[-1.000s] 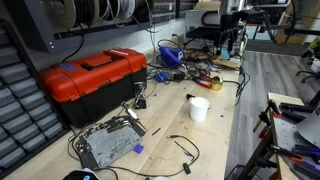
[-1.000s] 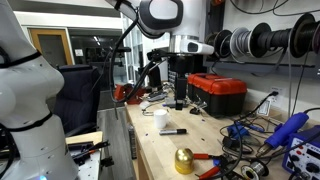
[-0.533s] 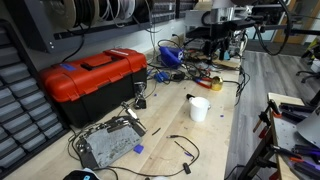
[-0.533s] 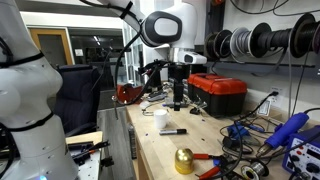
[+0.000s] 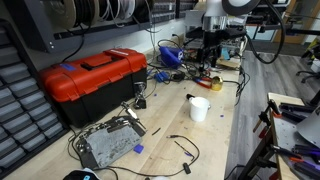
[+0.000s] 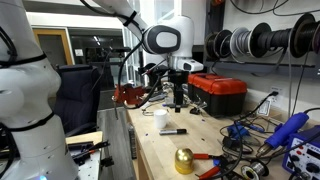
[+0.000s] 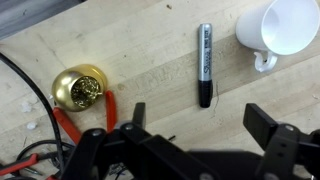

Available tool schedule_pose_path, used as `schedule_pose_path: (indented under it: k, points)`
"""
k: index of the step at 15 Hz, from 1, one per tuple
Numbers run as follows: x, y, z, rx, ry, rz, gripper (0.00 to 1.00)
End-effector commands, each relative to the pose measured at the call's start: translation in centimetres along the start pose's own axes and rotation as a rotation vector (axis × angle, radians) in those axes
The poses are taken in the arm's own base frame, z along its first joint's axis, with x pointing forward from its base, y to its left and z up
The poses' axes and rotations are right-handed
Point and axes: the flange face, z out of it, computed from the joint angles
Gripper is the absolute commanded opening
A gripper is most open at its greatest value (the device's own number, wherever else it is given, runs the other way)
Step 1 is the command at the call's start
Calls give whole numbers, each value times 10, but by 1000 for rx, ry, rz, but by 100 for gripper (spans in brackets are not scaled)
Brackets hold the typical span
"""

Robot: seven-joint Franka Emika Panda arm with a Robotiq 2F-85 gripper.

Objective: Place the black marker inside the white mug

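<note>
I need to close my gripper on the black marker's cap [image 5: 190,97] [image 7: 205,93], at the end opposite its grey body, near the white mug.
The black marker [image 7: 204,62] lies flat on the wooden bench, and its grey barrel with a black cap shows in the wrist view. It also shows in an exterior view [image 6: 172,130]. The white mug [image 7: 288,24] stands upright just beside it, handle toward the marker, and shows in both exterior views [image 5: 199,108] [image 6: 160,117]. My gripper [image 7: 200,125] is open and empty, hovering above the bench with its fingers on either side of the marker's line. It hangs above the bench in an exterior view [image 6: 177,101].
A gold bell-shaped object [image 7: 80,88] and red-handled pliers [image 7: 78,126] lie near the marker. A red toolbox [image 5: 92,78] stands on the bench and shows again in an exterior view [image 6: 218,93]. Cables and tools clutter the far end [image 5: 180,58].
The arm has swung and lowered over the bench toward the marker and mug. The marker and mug have not moved.
</note>
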Motion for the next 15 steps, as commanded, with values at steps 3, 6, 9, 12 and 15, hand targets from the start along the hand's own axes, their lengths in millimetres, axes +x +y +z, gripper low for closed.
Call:
schedule_pose_path:
  k: [3, 6, 9, 12, 15]
  points:
    - [-2, -9, 7, 7, -15, -17, 100]
    - [-3, -12, 8, 8, -17, -22, 100]
    - [-4, -8, 12, 9, -2, -14, 100]
    - [-4, -9, 22, -4, 9, -14, 100]
    - [-3, -10, 32, -5, 22, -24, 100]
